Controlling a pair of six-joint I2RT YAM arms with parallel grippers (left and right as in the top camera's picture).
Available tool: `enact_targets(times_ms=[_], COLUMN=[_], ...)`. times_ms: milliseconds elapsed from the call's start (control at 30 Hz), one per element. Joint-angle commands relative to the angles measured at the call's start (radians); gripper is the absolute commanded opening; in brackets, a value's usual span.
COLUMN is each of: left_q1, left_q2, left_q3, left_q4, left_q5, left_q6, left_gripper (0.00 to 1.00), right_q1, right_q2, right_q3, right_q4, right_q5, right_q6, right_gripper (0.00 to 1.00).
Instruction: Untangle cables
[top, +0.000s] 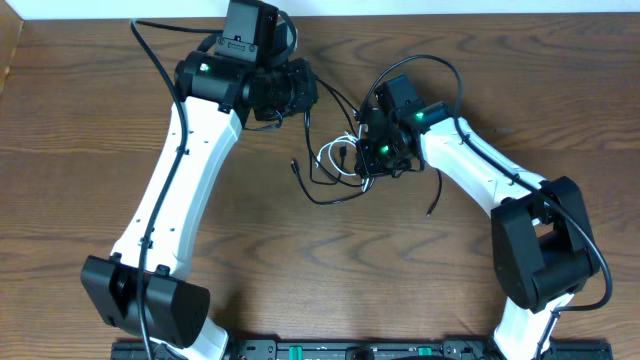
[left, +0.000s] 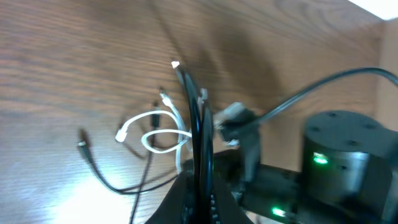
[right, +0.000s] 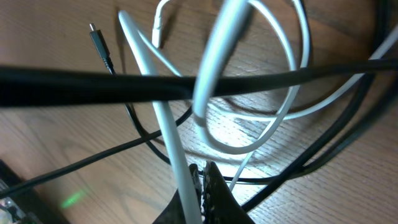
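Note:
Next, I let go of the black cable with my left gripper in the middle of the table, on the wood (top: 352, 151) (left: 169, 133), as the white cable is pulled away to the right.
The white cable (top: 337, 155) lies in loose loops mid-table, tangled with the black cable (top: 325, 195). My left gripper (top: 305, 110) is behind the tangle, and its jaws are shut on the black cable (left: 193, 118), which runs down from the left gripper (left: 200, 183). White cable loops (left: 163, 134) rest on the wood beyond it. My right gripper (top: 372, 160) is at the tangle's right side. In the right wrist view the right gripper (right: 203, 169) is shut. The white cable (right: 174, 155) runs down to its fingers and is held between the jaws. The black cable (right: 93, 81) stretches across above.
One black plug end (top: 295, 165) lies left of the tangle and another (top: 432, 210) lies right of it. Thicker robot wires (top: 150, 50) arc over the far table. The right gripper's body (left: 339, 162) is close beside my left gripper. Bare wood table (top: 80, 150) spreads to the left.

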Motion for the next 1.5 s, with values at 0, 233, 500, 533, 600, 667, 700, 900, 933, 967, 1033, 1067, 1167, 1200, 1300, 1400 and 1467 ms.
enact_targets(times_ms=[0, 233, 500, 533, 600, 667, 700, 900, 933, 967, 1033, 1067, 1167, 1200, 1300, 1400, 1467], left_q1=[0.029, 0.037, 0.037, 0.037, 0.037, 0.037, 0.036, 0.035, 0.035, 0.035, 0.035, 0.035, 0.035, 0.035, 0.035, 0.035, 0.035], left_q2=[0.002, 0.026, 0.085, 0.095, 0.117, 0.137, 0.148, 0.203, 0.209, 0.218, 0.227, 0.233, 0.251, 0.257, 0.28, 0.301, 0.315], left_q3=[0.008, 0.006, 0.006, 0.006, 0.006, 0.006, 0.006, 0.005, 0.005, 0.005, 0.005, 0.005, 0.005, 0.005, 0.005, 0.005, 0.005], left_q4=[-0.029, -0.036, -0.034, -0.033, -0.034, -0.036, -0.038, -0.044, -0.044, -0.043, -0.04, -0.039, -0.027, -0.022, -0.016, -0.011, 0.011], left_q5=[-0.129, -0.267, -0.337, -0.343, -0.343, -0.343, -0.343, -0.343, -0.343, -0.343, -0.343, -0.343, -0.343, -0.343, -0.344, -0.344, -0.343], left_q6=[0.005, 0.005, 0.005, 0.005, 0.005, 0.002, 0.002, 0.002, 0.002, 0.002, 0.002, 0.002, 0.002, 0.002, 0.002, 0.002, -0.004], left_gripper=[0.08, 0.08, 0.08, 0.08, 0.08, 0.09, 0.09, 0.09, 0.09, 0.09, 0.09, 0.09, 0.09, 0.1, 0.1, 0.1, 0.1], right_q1=[-0.036, -0.218, -0.479, -0.507, -0.559, -0.612, -0.632, -0.787, -0.807, -0.833, -0.859, -0.876, -0.925, -0.94, -0.988, -1.009, -0.994], right_q2=[-0.079, -0.436, -0.751, -0.769, -0.793, -0.799, -0.799, -0.774, -0.768, -0.757, -0.745, -0.734, -0.705, -0.697, -0.683, -0.674, -0.669], right_q3=[0.024, 0.11, 0.19, 0.196, 0.208, 0.229, 0.241, 0.325, 0.335, 0.35, 0.365, 0.375, 0.392, 0.394, 0.394, 0.394, 0.394], right_q4=[-0.007, -0.073, -0.076, -0.076, -0.072, -0.07, -0.07, -0.01, 0.002, 0.023, 0.041, 0.054, 0.121, 0.153, 0.239, 0.282, 0.28], right_q5=[-0.006, -0.163, -0.173, -0.173, -0.173, -0.169, -0.169, -0.137, -0.135, -0.135, -0.113, -0.089, -0.043, -0.028, -0.055, -0.147, -0.301], right_q6=[-0.019, -0.027, 0.0, 0.003, 0.018, 0.019, 0.024, 0.074, 0.08, 0.087, 0.092, 0.098, 0.109, 0.116, 0.137, 0.192, 0.273], right_gripper=[0.01, 0.01, 0.01, 0.01, 0.01, 0.01, 0.01, 0.01, 0.01, 0.01, 0.01, 0.01, 0.01, 0.01, 0.01, 0.01, 0.01])
